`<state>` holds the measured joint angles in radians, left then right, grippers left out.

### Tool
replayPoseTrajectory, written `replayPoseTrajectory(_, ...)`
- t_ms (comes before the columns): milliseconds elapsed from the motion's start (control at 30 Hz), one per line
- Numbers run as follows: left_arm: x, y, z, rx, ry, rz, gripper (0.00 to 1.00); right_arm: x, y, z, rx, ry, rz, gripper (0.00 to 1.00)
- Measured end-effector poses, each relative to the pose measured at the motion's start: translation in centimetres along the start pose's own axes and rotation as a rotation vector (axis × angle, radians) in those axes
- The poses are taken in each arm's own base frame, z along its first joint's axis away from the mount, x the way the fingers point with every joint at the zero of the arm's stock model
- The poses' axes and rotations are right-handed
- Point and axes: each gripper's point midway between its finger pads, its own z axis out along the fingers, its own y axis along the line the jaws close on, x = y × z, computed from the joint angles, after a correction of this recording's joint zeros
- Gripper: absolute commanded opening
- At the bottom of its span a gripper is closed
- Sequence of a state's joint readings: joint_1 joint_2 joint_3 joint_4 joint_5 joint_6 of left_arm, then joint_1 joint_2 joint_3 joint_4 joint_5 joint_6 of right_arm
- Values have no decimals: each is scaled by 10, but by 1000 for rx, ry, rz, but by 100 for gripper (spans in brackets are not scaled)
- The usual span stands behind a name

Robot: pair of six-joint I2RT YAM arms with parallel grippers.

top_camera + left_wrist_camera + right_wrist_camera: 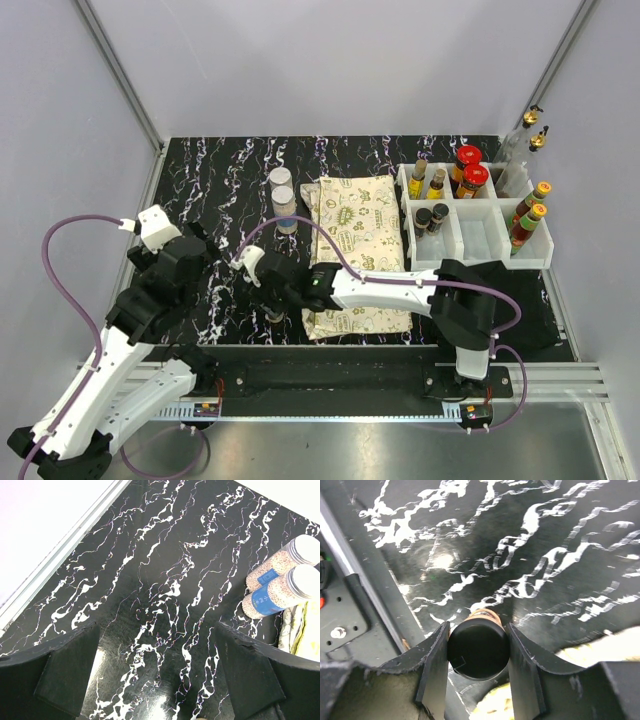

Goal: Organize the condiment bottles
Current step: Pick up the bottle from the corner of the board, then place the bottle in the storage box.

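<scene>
The robot's right gripper will release the orange-labelled bottle in the white bin (pixel 438 250), just in front of the two black-capped bottles.
My right gripper (pixel 477 629) (pixel 273 304) is shut on a black-capped bottle (pixel 479 651) with an orange label. The bottle stands upright on the marble table near its front edge, just left of the cloth. My left gripper (pixel 155 652) (pixel 203 256) hangs open over bare marble, holding nothing. Two clear white-capped jars of pale grains (pixel 283 194) (pixel 279 577) stand together at mid-table, to the right of the left gripper's view. More condiment bottles stand in the white bin (pixel 478 236): two red-capped (pixel 470 168), two gold-capped (pixel 428 181), two black-capped (pixel 431 217) and two orange-capped (pixel 532 212).
A cream patterned cloth (pixel 360 250) lies between the jars and the bin, under the right arm. Two clear bottles with gold tops (pixel 532 132) stand in the bin's back right corner. The table's metal front rail (pixel 350 575) runs close to the held bottle.
</scene>
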<state>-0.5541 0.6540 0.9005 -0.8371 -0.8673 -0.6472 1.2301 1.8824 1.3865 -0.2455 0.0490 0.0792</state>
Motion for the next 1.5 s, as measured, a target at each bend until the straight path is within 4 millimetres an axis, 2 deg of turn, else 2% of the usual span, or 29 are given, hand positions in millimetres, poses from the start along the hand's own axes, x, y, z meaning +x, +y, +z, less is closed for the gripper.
replayPoseTrajectory(133, 0, 0, 0, -2, 0, 1, 99, -9, -15, -16, 81, -33, -5, 0)
replayPoseTrajectory(300, 0, 0, 0, -2, 0, 1, 99, -37, -39, -52, 220, -134, 5, 0)
replayPoseTrajectory(433, 0, 0, 0, -3, 0, 1, 99, -57, -66, -85, 361, -215, 32, 0)
replayPoseTrajectory(567, 0, 0, 0, -4, 0, 1, 99, -58, -105, -111, 476, -256, 108, 0)
replayPoseTrajectory(767, 3, 1, 2, -7, 4, 7, 99, -18, -197, -164, 704, -260, 308, 0)
replayPoseTrajectory(933, 3, 1, 2, -9, 6, 10, 99, 7, -241, -211, 839, -309, 460, 0)
replayPoseTrajectory(1067, 4, 0, 3, -12, 10, 15, 99, 38, -279, -252, 975, -349, 608, 0)
replayPoseTrajectory(1200, 4, 0, 3, -12, 11, 16, 99, 68, -305, -275, 1078, -347, 710, 0)
replayPoseTrajectory(1500, 5, 0, 3, -12, 11, 16, 99, 120, -330, -282, 1182, -258, 833, 0)
